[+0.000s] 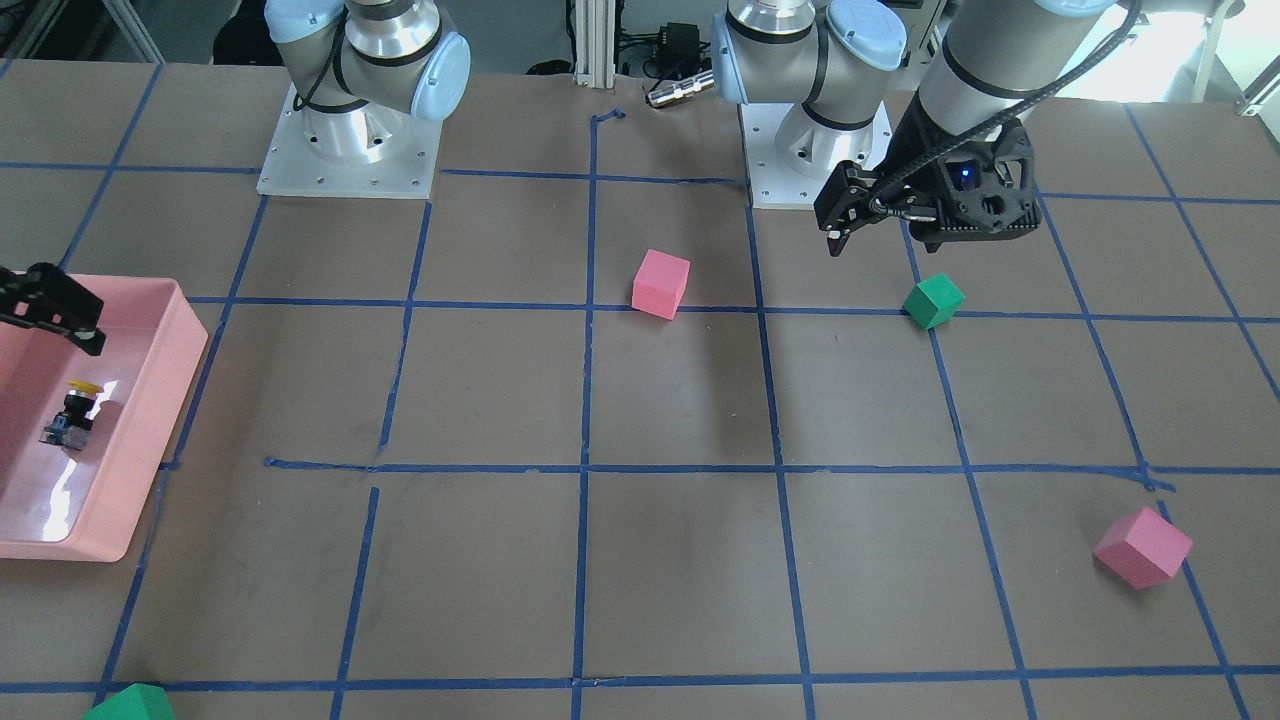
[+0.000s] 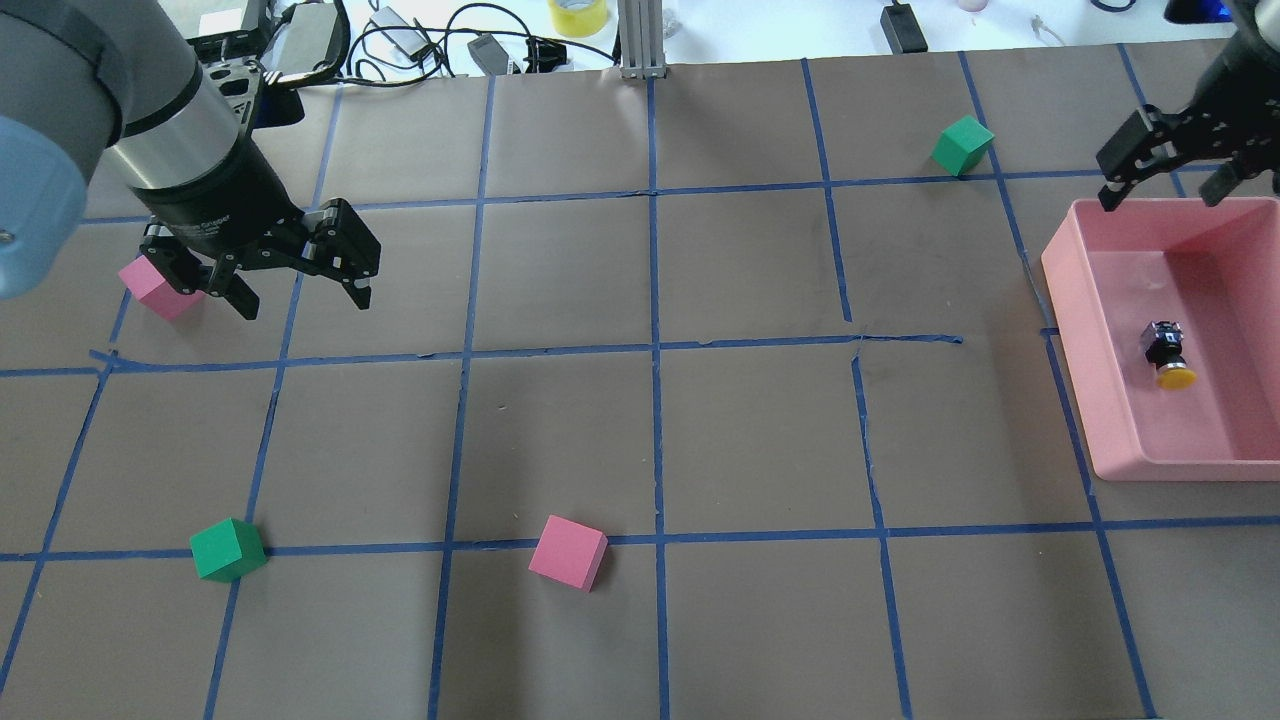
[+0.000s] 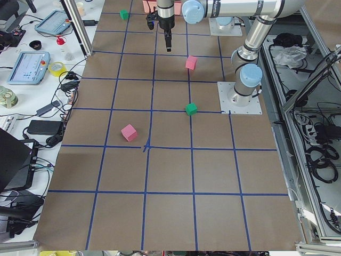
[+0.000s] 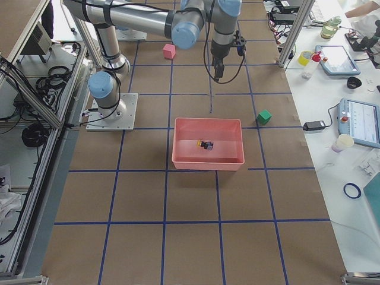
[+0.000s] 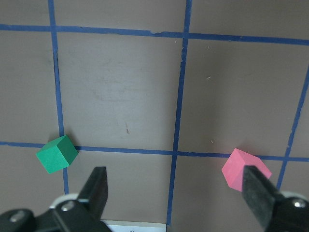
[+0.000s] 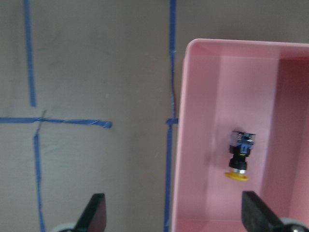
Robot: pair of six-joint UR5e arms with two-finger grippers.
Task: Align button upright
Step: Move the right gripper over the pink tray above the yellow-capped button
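Note:
I will close my right gripper on the bluish base (image 1: 66, 430) (image 6: 244, 142) of the button in the pink tray and leave the button's yellow cap free.
The button (image 2: 1167, 355) lies on its side in a pink tray (image 2: 1065, 300) at the table's right end. Its yellow cap points toward the robot's side and its bluish base points away. It also shows in the front view (image 1: 72, 410) and the right wrist view (image 6: 240, 155). My right gripper (image 2: 1160, 188) is open and empty, and hovers over the tray's far rim, apart from the button. My left gripper (image 2: 302, 300) is open and empty above the table, beside a pink cube (image 2: 160, 290).
A green cube (image 2: 228, 548) and a second pink cube (image 2: 567, 552) lie near the robot's side. Another green cube (image 2: 962, 145) lies far right, beyond the tray. Cables and a tape roll (image 2: 575, 15) lie past the table's far edge.

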